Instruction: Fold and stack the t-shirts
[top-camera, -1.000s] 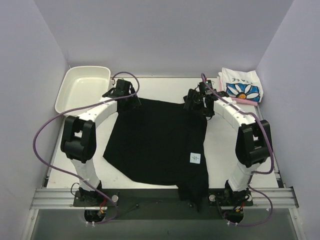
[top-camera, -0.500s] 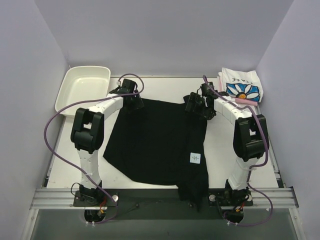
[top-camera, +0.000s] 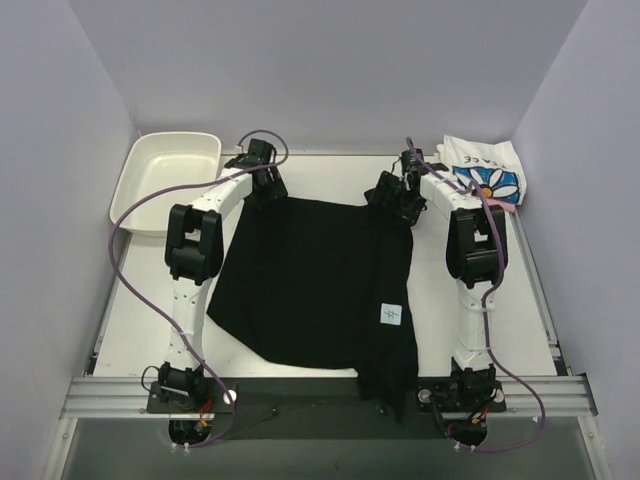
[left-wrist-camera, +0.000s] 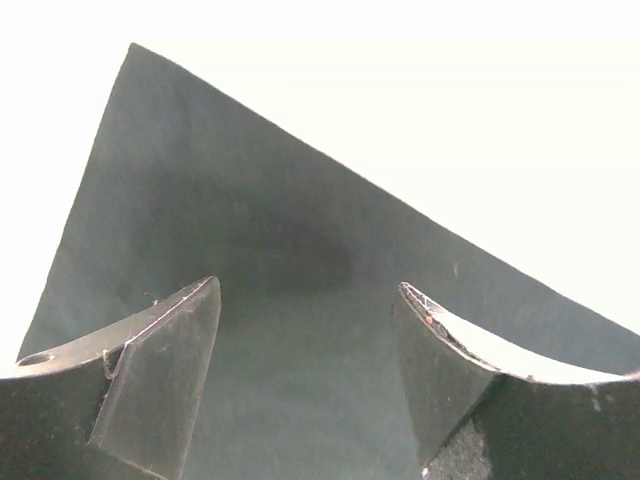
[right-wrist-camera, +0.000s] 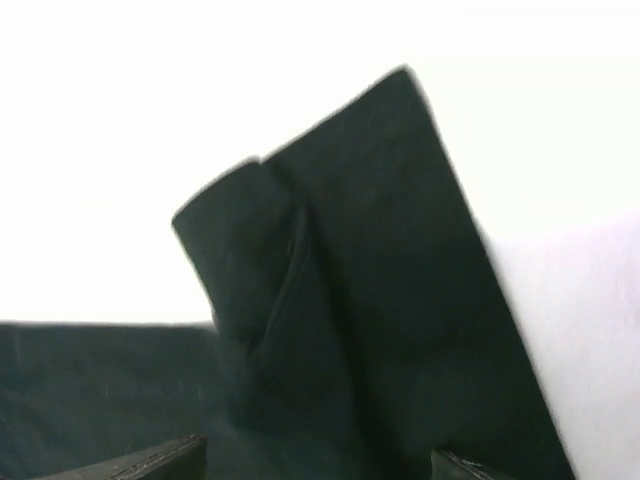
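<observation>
My right gripper closes next on the end of the near sleeve (top-camera: 402, 407) of the black t-shirt, past its white tag.
The large black t-shirt (top-camera: 310, 270) lies spread flat on the table, its small white tag (top-camera: 391, 315) facing up, and its near end hangs over the front edge. My left gripper (top-camera: 262, 190) is open over the shirt's far left corner; in the left wrist view (left-wrist-camera: 306, 285) the cloth lies flat below the spread fingers. My right gripper (top-camera: 390, 195) is open over the far right corner, where the cloth (right-wrist-camera: 340, 280) is folded over on itself. The daisy-print shirt (top-camera: 485, 175) lies folded on the pink one (top-camera: 497, 201) at the back right.
A white plastic tray (top-camera: 140, 190) sits at the back left corner. Purple cables loop off both arms. The table's back edge runs just beyond both grippers. A metal rail crosses the front by the arm bases.
Both arms have stretched farther toward the back of the table, moving the grippers over the black shirt's far corners. The shirt has hardly shifted.
</observation>
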